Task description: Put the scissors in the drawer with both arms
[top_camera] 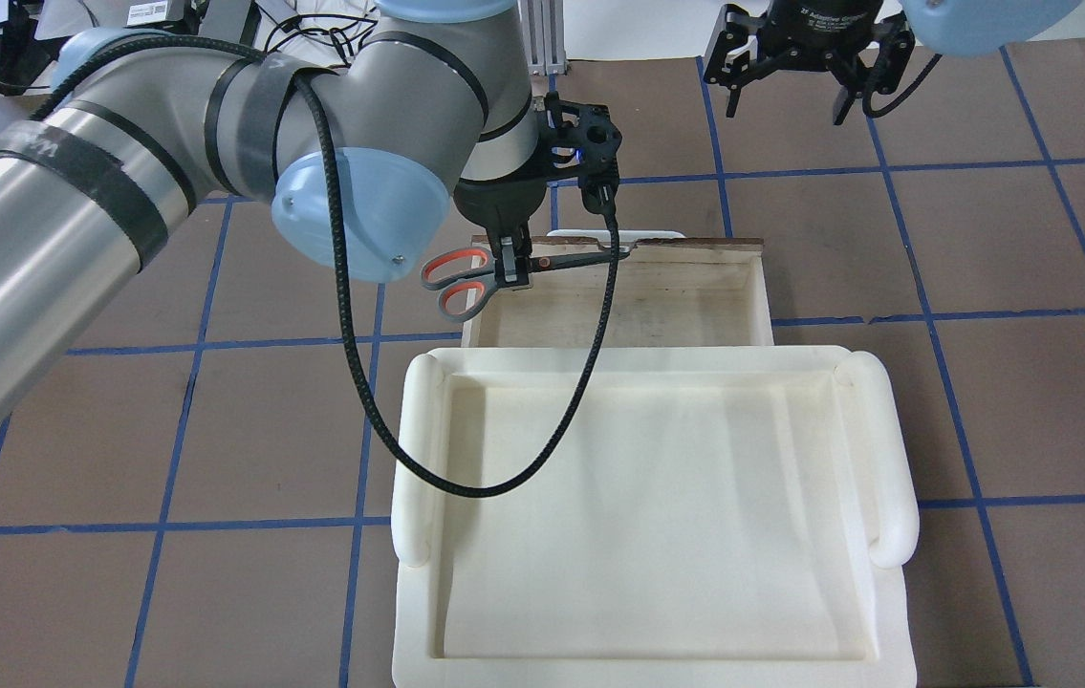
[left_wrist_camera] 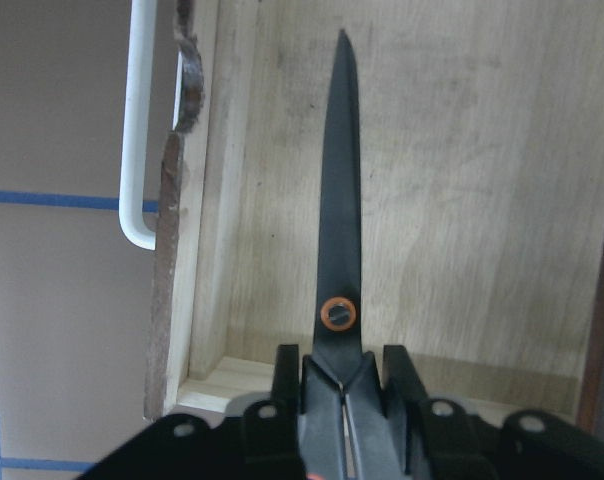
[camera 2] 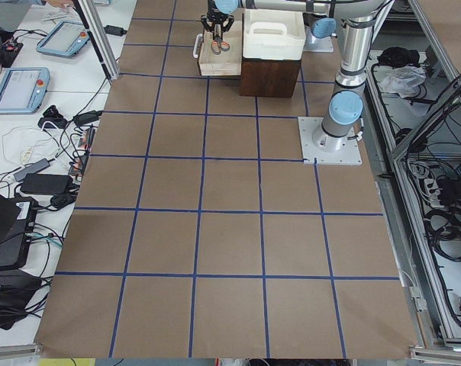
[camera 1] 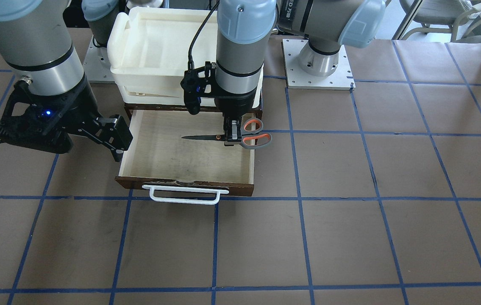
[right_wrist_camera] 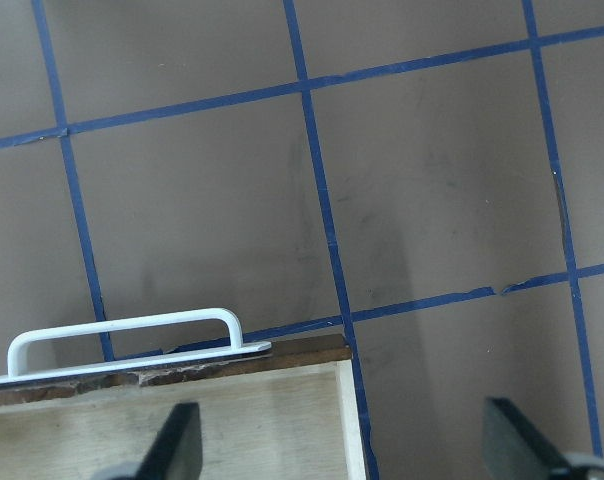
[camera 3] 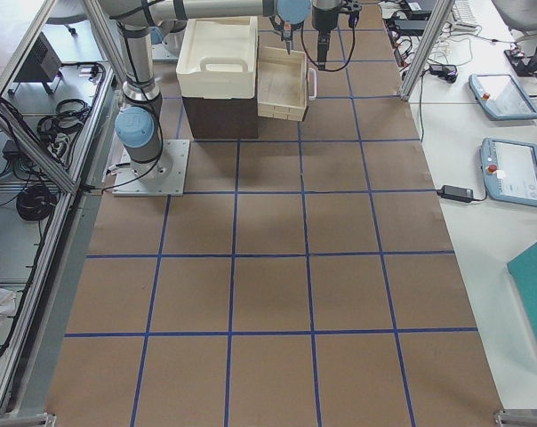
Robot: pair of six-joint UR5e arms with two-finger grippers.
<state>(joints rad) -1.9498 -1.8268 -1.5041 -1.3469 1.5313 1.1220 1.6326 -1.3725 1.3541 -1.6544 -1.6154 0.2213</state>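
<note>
Next, my left gripper releases the scissors on the pale plywood bottom in the middle of the open drawer [camera 1: 196,158] [left_wrist_camera: 347,150].
My left gripper [camera 1: 232,138] is shut on the scissors [camera 1: 206,137] near the orange pivot and holds them level over the open drawer [camera 1: 168,156]. The dark blades point across the pale plywood interior. The grey handles with orange-red loops stick out past the drawer's side wall. In the overhead view the scissors [top_camera: 466,277] hang from the left gripper [top_camera: 512,275] at the drawer's [top_camera: 676,306] left end. The left wrist view shows the blades [left_wrist_camera: 340,200] over the drawer floor between the fingers [left_wrist_camera: 287,385]. My right gripper [top_camera: 791,105] is open and empty, beside the drawer's other end.
A cream-white plastic tray [top_camera: 418,449] sits on the dark cabinet behind the drawer. The drawer's white bar handle [camera 1: 183,198] faces away from me. The right wrist view shows that handle [right_wrist_camera: 122,335] and brown table with blue tape lines [right_wrist_camera: 322,210].
</note>
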